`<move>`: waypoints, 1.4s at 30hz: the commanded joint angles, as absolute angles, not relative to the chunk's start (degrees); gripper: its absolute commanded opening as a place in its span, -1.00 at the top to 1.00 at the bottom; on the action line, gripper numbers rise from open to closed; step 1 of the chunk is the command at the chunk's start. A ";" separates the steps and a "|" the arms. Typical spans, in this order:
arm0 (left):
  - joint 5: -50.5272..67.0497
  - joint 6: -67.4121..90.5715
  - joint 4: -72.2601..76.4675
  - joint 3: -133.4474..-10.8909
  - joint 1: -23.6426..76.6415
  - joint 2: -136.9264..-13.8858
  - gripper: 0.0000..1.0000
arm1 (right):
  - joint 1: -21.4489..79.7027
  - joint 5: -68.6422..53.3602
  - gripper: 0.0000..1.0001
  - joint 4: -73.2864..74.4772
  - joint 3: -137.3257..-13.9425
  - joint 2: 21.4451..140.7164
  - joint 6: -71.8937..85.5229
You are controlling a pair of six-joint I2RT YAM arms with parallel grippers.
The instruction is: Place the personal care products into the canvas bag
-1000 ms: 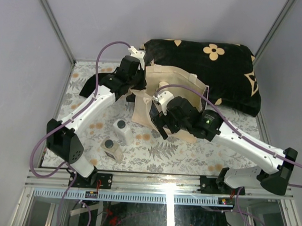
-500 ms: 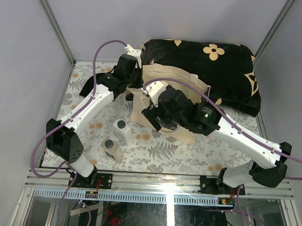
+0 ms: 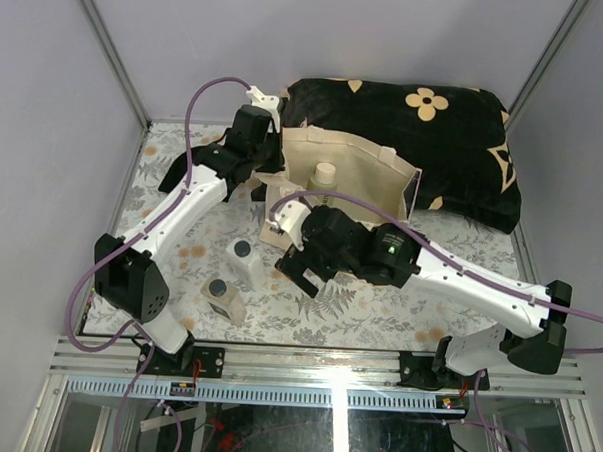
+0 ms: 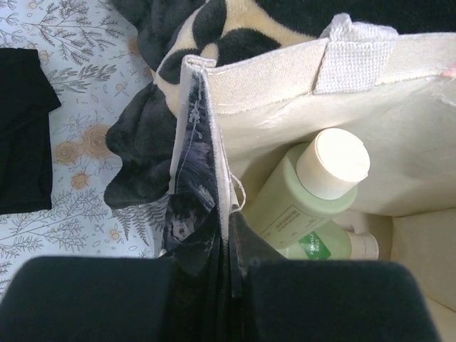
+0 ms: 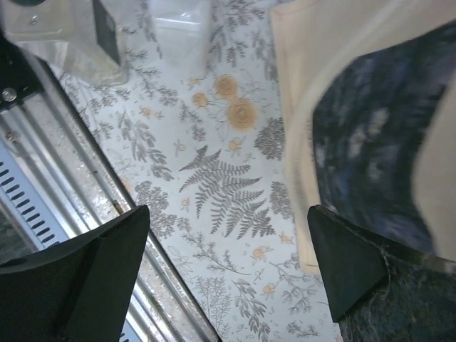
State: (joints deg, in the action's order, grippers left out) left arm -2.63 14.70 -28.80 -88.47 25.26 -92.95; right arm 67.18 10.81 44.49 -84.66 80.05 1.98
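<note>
Next, my right gripper is to move to the white bottle's body [image 3: 249,268] [image 5: 181,34] and close on it, leaving the squat clear-tan bottle standing.
The canvas bag [image 3: 369,179] stands open against the cushion. Two pale green bottles show inside it. The left wrist view shows two pale green bottles in the bag, one upright [image 4: 303,196] and one low beside it [image 4: 333,244]. My left gripper [image 3: 271,173] is shut on the bag's left rim [image 4: 214,178]. My right gripper [image 3: 297,273] is open and empty, well above the table just in front of the bag. The white bottle [image 3: 243,262] and the squat clear-tan bottle [image 3: 222,299] stand on the table to its left; both also show at the top of the right wrist view, white [image 5: 178,28] and tan [image 5: 68,39].
A black cushion with beige flowers [image 3: 425,141] lies behind the bag. A black cloth [image 4: 21,135] lies on the floral tablecloth at the left. The metal front rail [image 5: 43,178] runs close to my right gripper [image 5: 228,271].
My right gripper has moved from over the bag's mouth toward the near left, uncovering a pale green bottle in the bag. The left gripper has kept its hold on the rim.
</note>
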 commanded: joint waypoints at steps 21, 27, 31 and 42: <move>-1.35 13.98 -26.80 -94.99 22.66 -92.60 1.00 | 69.08 -0.01 -0.98 17.31 -77.18 94.98 -5.51; -1.29 13.58 -27.56 -94.71 22.68 -91.90 1.00 | 69.10 0.19 -0.99 13.66 -77.71 99.56 -6.43; -1.13 13.45 -27.68 -93.95 22.69 -91.29 1.00 | 69.09 1.43 -0.98 11.42 -78.64 101.97 -6.76; -1.19 12.70 -27.86 -92.91 22.68 -90.01 1.00 | 69.05 9.71 -0.98 7.92 -81.65 105.47 -7.30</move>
